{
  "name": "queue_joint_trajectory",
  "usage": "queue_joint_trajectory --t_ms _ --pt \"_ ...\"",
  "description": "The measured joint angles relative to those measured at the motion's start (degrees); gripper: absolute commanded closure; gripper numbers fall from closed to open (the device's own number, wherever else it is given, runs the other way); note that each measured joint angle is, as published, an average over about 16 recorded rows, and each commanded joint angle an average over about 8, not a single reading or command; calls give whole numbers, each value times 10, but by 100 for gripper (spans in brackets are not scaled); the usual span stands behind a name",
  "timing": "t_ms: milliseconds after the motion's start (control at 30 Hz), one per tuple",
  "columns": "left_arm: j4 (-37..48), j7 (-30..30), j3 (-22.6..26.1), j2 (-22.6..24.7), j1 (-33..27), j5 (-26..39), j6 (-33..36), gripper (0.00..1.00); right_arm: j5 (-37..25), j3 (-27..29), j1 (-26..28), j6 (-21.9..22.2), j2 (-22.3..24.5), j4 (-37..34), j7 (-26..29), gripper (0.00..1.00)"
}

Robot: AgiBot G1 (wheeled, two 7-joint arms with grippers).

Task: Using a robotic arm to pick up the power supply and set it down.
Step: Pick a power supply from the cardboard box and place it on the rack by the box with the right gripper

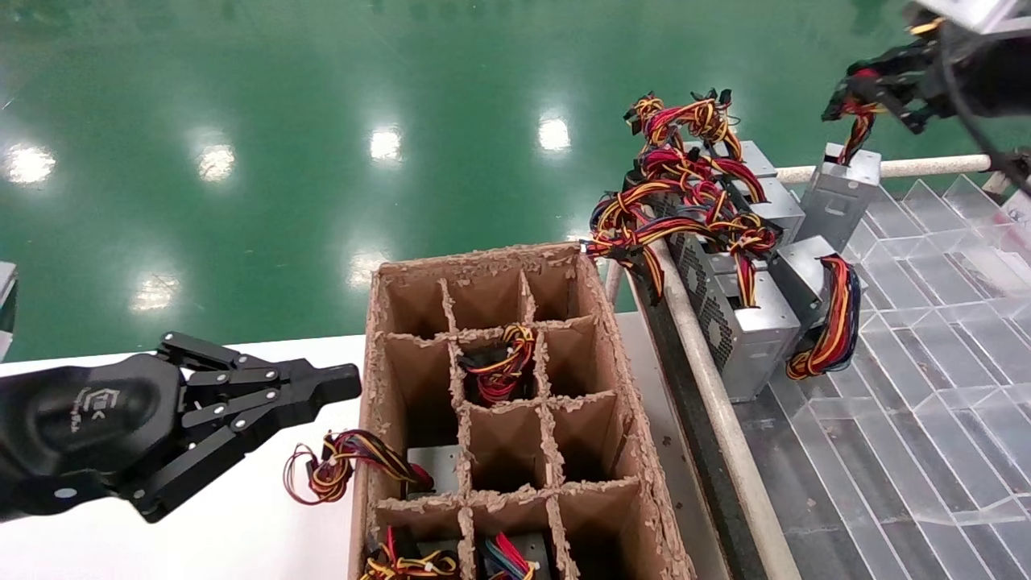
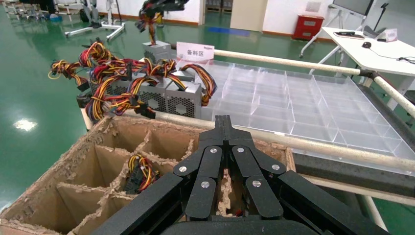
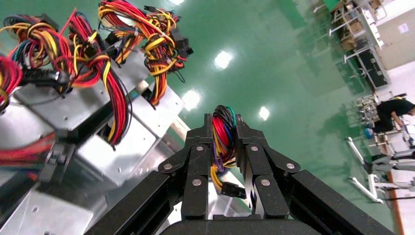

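The robot's right gripper should release the power supply at the back of the clear tray (image 1: 813,192) (image 3: 164,152), against the row of units.
My right gripper (image 1: 842,101) is high at the far right, shut on the wire bundle (image 3: 223,132) of the power supply (image 1: 838,197). That silver-grey box hangs tilted below the gripper, over the back of the clear tray, just right of the back end of the row of other units. Whether its lower end touches anything I cannot tell. From the left wrist view the same power supply (image 2: 156,49) shows far off under the right gripper (image 2: 161,7). My left gripper (image 1: 346,383) is shut and empty, held at the left above the white table, pointing at the cardboard box.
A cardboard box (image 1: 499,266) with divider cells stands in the middle; some cells hold wired units. A row of like power supplies (image 1: 749,322) with tangled wires lies on the clear compartment tray (image 1: 926,362), bordered by a padded rail (image 1: 709,387). Loose wires (image 1: 330,467) hang beside the box.
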Motion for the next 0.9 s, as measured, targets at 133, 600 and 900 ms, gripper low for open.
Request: queue_joint_trajectory --t_ms 133,600,900 --pt "0 0 0 0 0 0 0 100 20 6 1 21 -38 -65 -48 100" --pt "0 0 0 0 0 0 0 100 90 39 19 81 -138 -272 -196 100" --pt "0 0 0 0 0 0 0 100 113 56 23 114 -161 -363 -248 100"
